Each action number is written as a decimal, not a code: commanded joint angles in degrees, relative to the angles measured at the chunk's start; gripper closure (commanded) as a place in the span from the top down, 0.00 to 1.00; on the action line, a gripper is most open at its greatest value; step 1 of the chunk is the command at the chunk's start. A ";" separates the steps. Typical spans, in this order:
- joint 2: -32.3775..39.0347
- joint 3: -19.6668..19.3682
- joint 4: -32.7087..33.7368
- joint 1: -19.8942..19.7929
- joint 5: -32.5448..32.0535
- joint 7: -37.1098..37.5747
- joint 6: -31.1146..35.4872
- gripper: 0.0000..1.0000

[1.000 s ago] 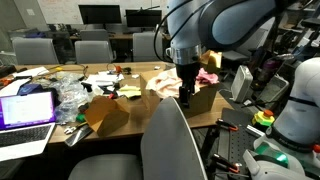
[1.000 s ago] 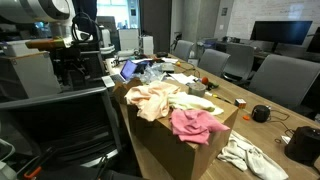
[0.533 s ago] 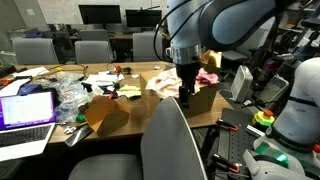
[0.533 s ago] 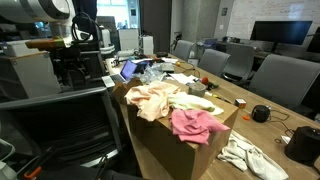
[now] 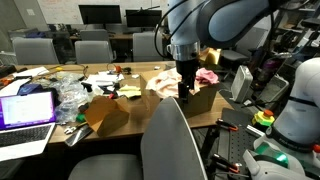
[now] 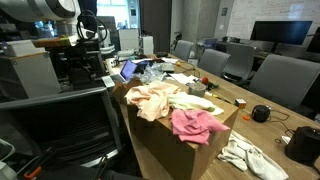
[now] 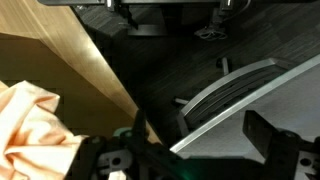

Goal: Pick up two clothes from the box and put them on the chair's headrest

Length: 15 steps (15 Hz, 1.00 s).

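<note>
The robot's gripper should next move to the middle of the beige-pink cloth (image 5: 172,80) in the large cardboard box and close there.
The large cardboard box (image 6: 165,150) stands open on the table. In it lie a beige-pink cloth (image 6: 152,98), a pale greenish cloth (image 6: 197,90) and a bright pink cloth (image 6: 196,124). My gripper (image 5: 187,88) hangs open and empty by the box's edge, above the grey chair's headrest (image 5: 172,108). In the wrist view the gripper (image 7: 197,125) is open. The chair's curved top edge (image 7: 240,90) runs below it. The box wall (image 7: 60,75) and the beige-pink cloth (image 7: 30,120) are at the left.
A smaller cardboard box (image 5: 108,113), an open laptop (image 5: 27,110) and crumpled plastic (image 5: 70,95) sit on the table. A white cloth (image 6: 245,155) and a black round object (image 6: 262,113) lie beside the big box. More grey chairs (image 5: 95,50) line the far side.
The arm has shifted slightly. The clothes and the box have not moved, and the gripper has stayed open.
</note>
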 commanded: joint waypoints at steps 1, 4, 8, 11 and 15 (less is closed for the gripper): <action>0.74 -2.39 3.39 -2.40 -2.18 1.42 -0.35 1.00; 0.93 -4.94 5.11 -4.70 -1.88 2.07 0.82 1.00; 1.74 -8.18 7.02 -7.37 -0.04 3.55 3.81 1.00; 3.10 -9.87 8.07 -8.94 1.20 5.92 7.79 1.00; 7.18 -10.24 9.20 -10.91 -0.76 12.04 14.59 1.00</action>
